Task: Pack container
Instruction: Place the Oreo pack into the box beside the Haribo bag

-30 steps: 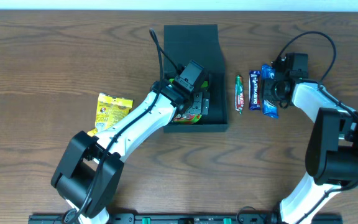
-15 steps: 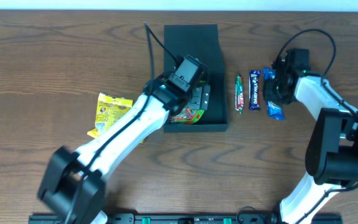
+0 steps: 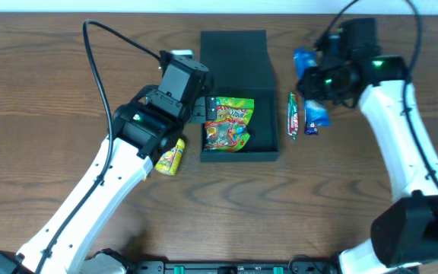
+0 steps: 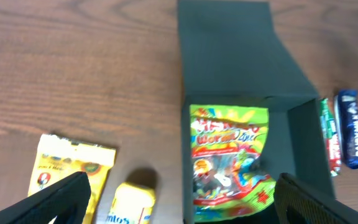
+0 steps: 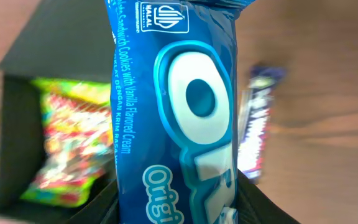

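The robot's right gripper needs to release the blue Oreo packet inside the dark green container (image 3: 264, 124), next to the green gummy packet. The Oreo packet is still in the air beside the box.
The dark green container (image 3: 234, 53) stands open at the table's middle, flap lid folded back; it also shows in the left wrist view (image 4: 229, 56) and the right wrist view (image 5: 17, 124). A green gummy packet (image 3: 230, 125) lies inside it. My left gripper (image 3: 198, 113) is open and empty above the box's left edge (image 4: 185, 208). My right gripper (image 3: 310, 74) is shut on a blue Oreo packet (image 3: 303, 59) and holds it in the air just right of the box. The packet fills the right wrist view (image 5: 173, 106), between the fingers (image 5: 176, 208).
A thin green bar (image 3: 293, 114) and a blue Dairy Milk bar (image 3: 315, 118) lie right of the box. A yellow Mentos tub (image 3: 171, 156) lies left of the box, with a yellow packet (image 4: 67, 171) beside it.
My left gripper has come out of the box and risen, leaving the gummy packet inside. My right gripper has lifted the Oreo packet off the table and carried it back and left.
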